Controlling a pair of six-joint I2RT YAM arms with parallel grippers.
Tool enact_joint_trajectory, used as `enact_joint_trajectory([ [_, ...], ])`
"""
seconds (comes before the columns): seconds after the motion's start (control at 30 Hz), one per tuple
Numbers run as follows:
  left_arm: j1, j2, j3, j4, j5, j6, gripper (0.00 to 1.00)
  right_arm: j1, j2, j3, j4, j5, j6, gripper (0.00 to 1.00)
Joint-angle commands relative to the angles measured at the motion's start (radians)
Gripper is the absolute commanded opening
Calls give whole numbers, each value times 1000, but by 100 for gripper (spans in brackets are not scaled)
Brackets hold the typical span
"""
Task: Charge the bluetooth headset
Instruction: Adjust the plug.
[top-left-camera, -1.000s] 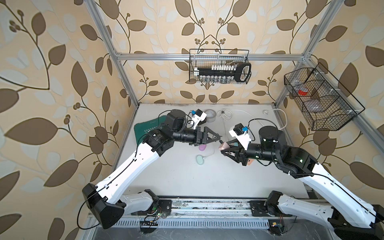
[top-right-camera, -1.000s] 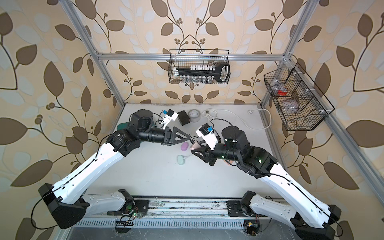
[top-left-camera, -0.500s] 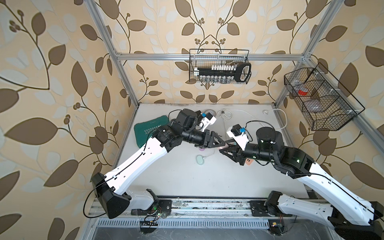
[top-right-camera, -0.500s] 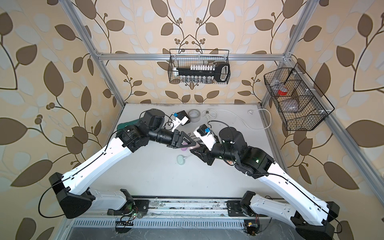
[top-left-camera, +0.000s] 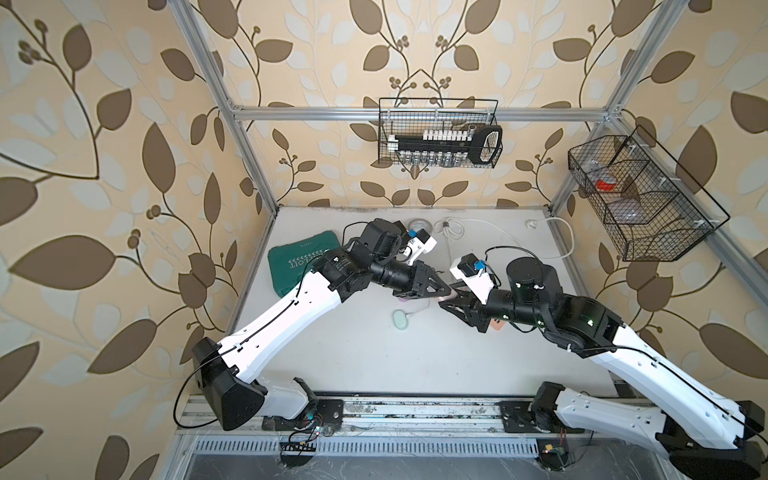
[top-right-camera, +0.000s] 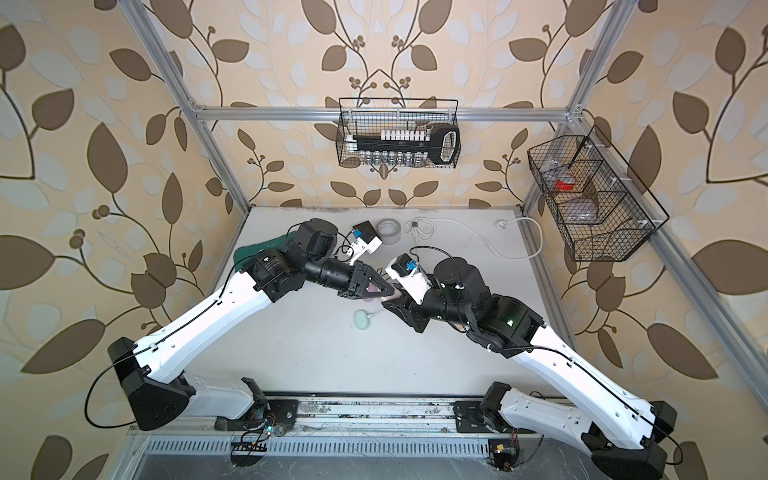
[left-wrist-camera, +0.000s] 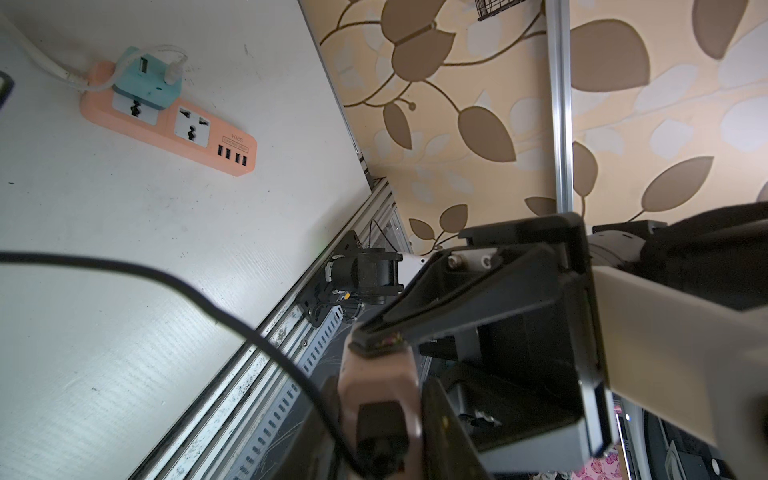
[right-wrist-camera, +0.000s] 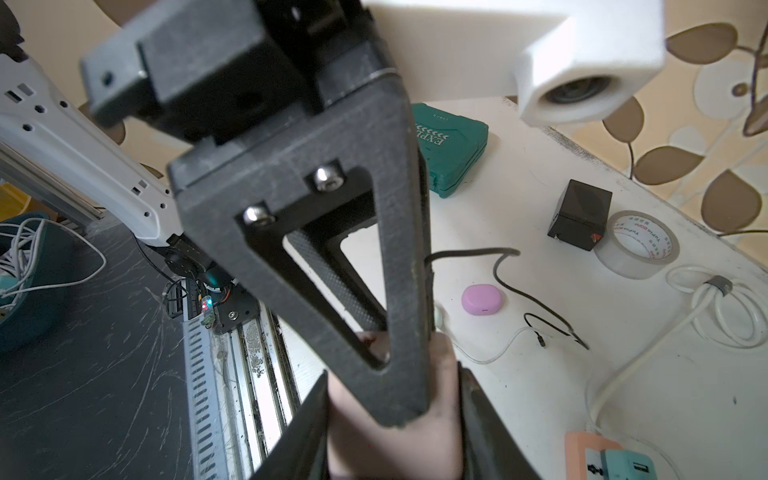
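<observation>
My left gripper needs to grasp the adapter's cable end (left-wrist-camera: 382, 432) while my right gripper is across the pale pink adapter's far end, and then carry it to the power strip.
A pale pink headset case (left-wrist-camera: 380, 376) hangs in the air between the two arms. In the right wrist view my right gripper (right-wrist-camera: 395, 419) is shut on the case (right-wrist-camera: 386, 440). My left gripper (left-wrist-camera: 378, 419) has a finger against each of its sides. In both top views the left gripper (top-left-camera: 445, 291) and the right gripper (top-left-camera: 453, 298) meet tip to tip over the table's middle. A black cable (left-wrist-camera: 174, 282) runs toward a dark part on the case; I cannot tell whether it is plugged in. The orange power strip (left-wrist-camera: 199, 137) carries a mint USB adapter (left-wrist-camera: 147, 79).
On the table lie a purple earbud case (right-wrist-camera: 481, 299), a mint case (top-left-camera: 400, 321) with a thin white cable, a green tool case (top-left-camera: 299, 266), a black box (right-wrist-camera: 579, 214), a tape roll (right-wrist-camera: 636, 245) and a coiled white cord (right-wrist-camera: 723, 307). Wire baskets (top-left-camera: 440, 137) hang on the walls.
My left arm has swung right to meet the right gripper, and its jaws have closed in on the pink case. The right arm has barely moved.
</observation>
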Motion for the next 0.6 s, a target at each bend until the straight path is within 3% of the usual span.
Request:
enact_joint_trajectory([
  [0.0, -15, -11, 26, 23, 48, 56, 14, 2, -11, -7, 51, -7, 15, 35],
  [0.1, -15, -12, 27, 10, 38, 57, 52, 3, -21, -20, 58, -4, 12, 34],
  [0.17, -15, -14, 26, 6, 38, 64, 64, 3, -27, -26, 63, 5, 9, 34],
  [0.23, -15, -14, 24, -1, 37, 67, 64, 3, -36, -32, 72, 8, 9, 34],
  [0.57, -15, -8, 4, 27, 71, 59, 34, 5, -35, -40, 92, -29, 3, 34],
])
